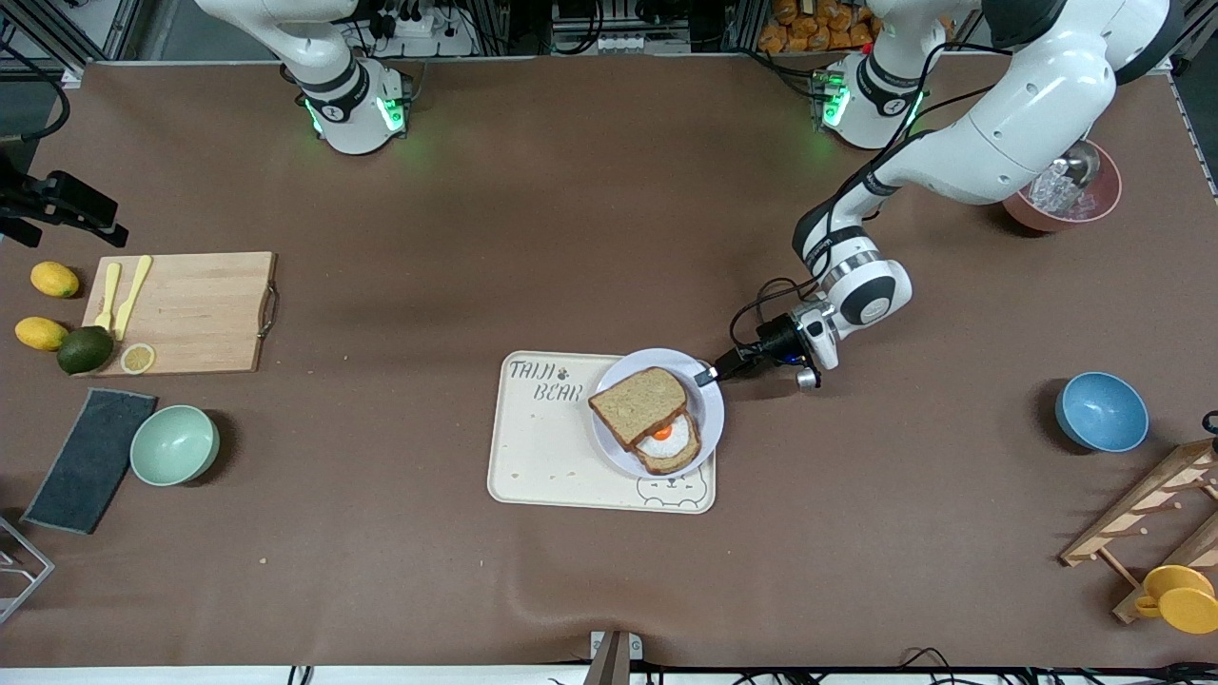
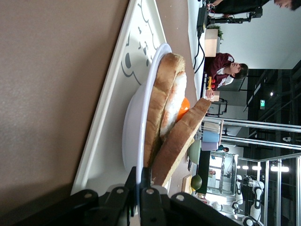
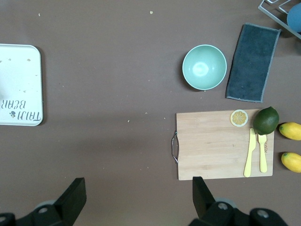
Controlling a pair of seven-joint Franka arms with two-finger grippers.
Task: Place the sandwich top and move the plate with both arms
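Observation:
Next, I release the pale plate on the cream bear-print tray (image 1: 642, 429) with my left gripper, between the tray's lettering and bear face.
The pale plate (image 1: 710, 407) is held just above the cream bear-print tray (image 1: 547, 447), at the tray's end toward the left arm. A bread slice with a fried egg (image 1: 669, 442) lies on the plate. The sandwich top (image 1: 639, 404) leans askew over it, leaving the egg partly uncovered. My left gripper (image 1: 709, 374) is shut on the plate's rim (image 2: 134, 127), its jaws pinching the thin edge just beside the sandwich top (image 2: 181, 141). My right gripper (image 3: 138, 188) is open and holds nothing. It hangs high over bare table between the tray (image 3: 19, 84) and the cutting board (image 3: 211, 146).
The wooden cutting board (image 1: 190, 309) with yellow cutlery, lemons and an avocado is at the right arm's end. A mint bowl (image 1: 174, 444) and dark cloth (image 1: 90, 459) lie nearer the camera. A blue bowl (image 1: 1101, 411), pink bowl (image 1: 1066, 195) and wooden rack (image 1: 1142, 514) stand at the left arm's end.

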